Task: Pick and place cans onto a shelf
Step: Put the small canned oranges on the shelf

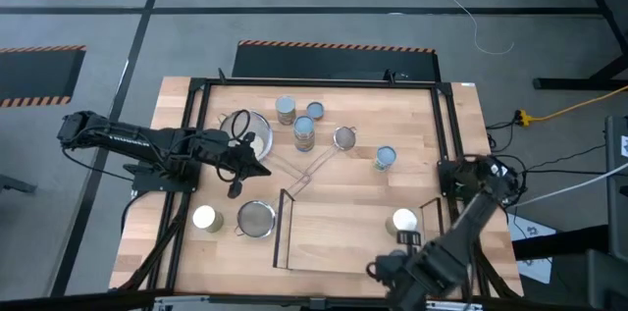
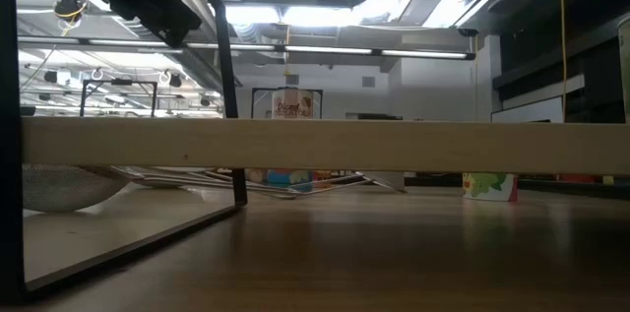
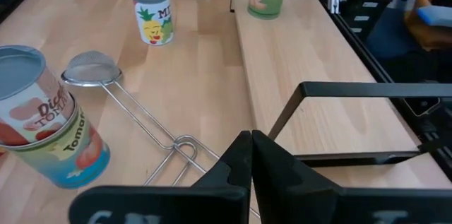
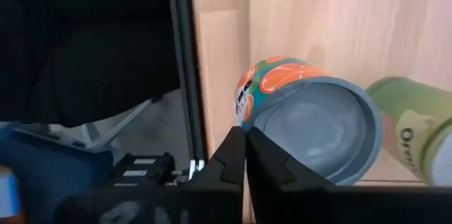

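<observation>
Next, my right gripper lets go of the orange-patterned can on the shelf's near edge [image 1: 406, 252] [image 4: 298, 119], close beside the green can. The orange-patterned can is still held in the air and needs to come down first.
The light-wood shelf [image 1: 348, 237] lies at the table's near middle, with black rails at its short ends. Cans stand on the table at the far middle [image 1: 286, 109], [image 1: 315, 110], [image 1: 304, 132], one to their right [image 1: 385, 158], and one near left [image 1: 205, 218]. A green can [image 1: 401, 221] stands on the shelf's right end. An orange-patterned can [image 4: 311, 125] is held in the air near it. My left gripper [image 1: 263, 167] is shut and empty, left of the shelf. My right gripper [image 1: 376, 270] is shut at the shelf's near right, holding the orange can.
A large wire strainer [image 1: 250, 132] sits far left, under my left arm. One wire strainer [image 1: 344, 137] lies mid-table with its long handle toward the shelf. Another strainer [image 1: 255, 219] lies left of the shelf. A black frame [image 1: 196, 134] rims the table.
</observation>
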